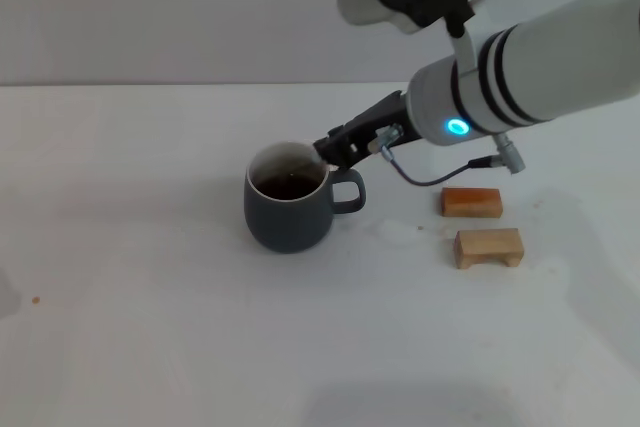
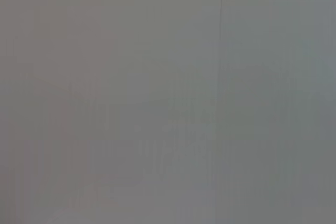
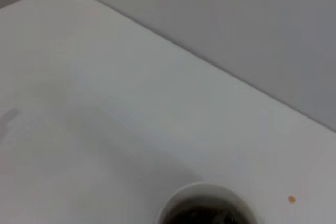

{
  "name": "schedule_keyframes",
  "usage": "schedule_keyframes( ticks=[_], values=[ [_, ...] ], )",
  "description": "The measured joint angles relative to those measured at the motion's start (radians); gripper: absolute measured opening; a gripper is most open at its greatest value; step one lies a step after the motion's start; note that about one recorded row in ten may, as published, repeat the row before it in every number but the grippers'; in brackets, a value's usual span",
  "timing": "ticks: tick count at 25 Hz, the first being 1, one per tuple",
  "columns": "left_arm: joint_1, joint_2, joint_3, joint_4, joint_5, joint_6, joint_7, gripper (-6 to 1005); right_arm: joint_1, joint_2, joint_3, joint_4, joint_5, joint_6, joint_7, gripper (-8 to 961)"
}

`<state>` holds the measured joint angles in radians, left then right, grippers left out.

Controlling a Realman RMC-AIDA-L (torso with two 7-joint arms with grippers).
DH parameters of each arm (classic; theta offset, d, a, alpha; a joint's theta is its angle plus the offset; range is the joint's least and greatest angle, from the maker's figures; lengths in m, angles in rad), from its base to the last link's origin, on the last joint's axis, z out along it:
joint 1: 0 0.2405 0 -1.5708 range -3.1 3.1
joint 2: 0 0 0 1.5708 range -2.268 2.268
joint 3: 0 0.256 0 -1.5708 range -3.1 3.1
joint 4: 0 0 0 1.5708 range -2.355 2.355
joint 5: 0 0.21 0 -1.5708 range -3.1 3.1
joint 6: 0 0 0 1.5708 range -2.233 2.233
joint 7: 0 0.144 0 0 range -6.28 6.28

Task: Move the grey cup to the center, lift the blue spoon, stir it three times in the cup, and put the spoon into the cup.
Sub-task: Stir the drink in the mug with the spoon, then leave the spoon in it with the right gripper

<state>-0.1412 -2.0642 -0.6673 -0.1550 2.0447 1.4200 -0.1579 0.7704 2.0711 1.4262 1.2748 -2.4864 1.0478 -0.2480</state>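
Note:
I will release the blue spoon from my right gripper into the grey cup, so that it leans on the rim (image 1: 311, 182) beside the cup's handle.
The grey cup (image 1: 290, 209) stands upright near the middle of the white table, handle toward my right, with dark liquid inside. My right gripper (image 1: 330, 157) reaches down from the right to the cup's right rim, just above the handle. Its dark fingers look closed on a small pale piece at their tip, which I take for the handle of the blue spoon (image 1: 329, 164). The rest of the spoon is hidden in the cup or behind the fingers. The right wrist view shows the cup's rim (image 3: 202, 188) and dark liquid at its lower edge. My left gripper is out of view.
Two small wooden blocks (image 1: 470, 202) (image 1: 488, 247) lie right of the cup. A cable (image 1: 430, 179) loops under my right wrist. A small orange speck (image 1: 35, 299) marks the table at the left. The left wrist view shows only a plain grey surface.

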Motion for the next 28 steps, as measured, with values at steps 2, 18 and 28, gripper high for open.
schedule_keyframes(
  ticks=[2,18,28],
  values=[
    [0.000,-0.001,0.000,0.000,0.000,-0.001,0.000,-2,-0.004,0.000,0.011,0.000,-0.007,0.003,-0.008,158],
    [0.008,-0.004,0.007,-0.009,0.001,-0.001,0.000,-2,-0.044,0.005,-0.014,0.053,0.017,0.074,-0.007,139],
    [0.011,-0.002,0.009,-0.011,0.007,0.009,0.000,-2,-0.033,0.007,-0.057,0.048,0.077,0.028,-0.004,134]
  ],
)
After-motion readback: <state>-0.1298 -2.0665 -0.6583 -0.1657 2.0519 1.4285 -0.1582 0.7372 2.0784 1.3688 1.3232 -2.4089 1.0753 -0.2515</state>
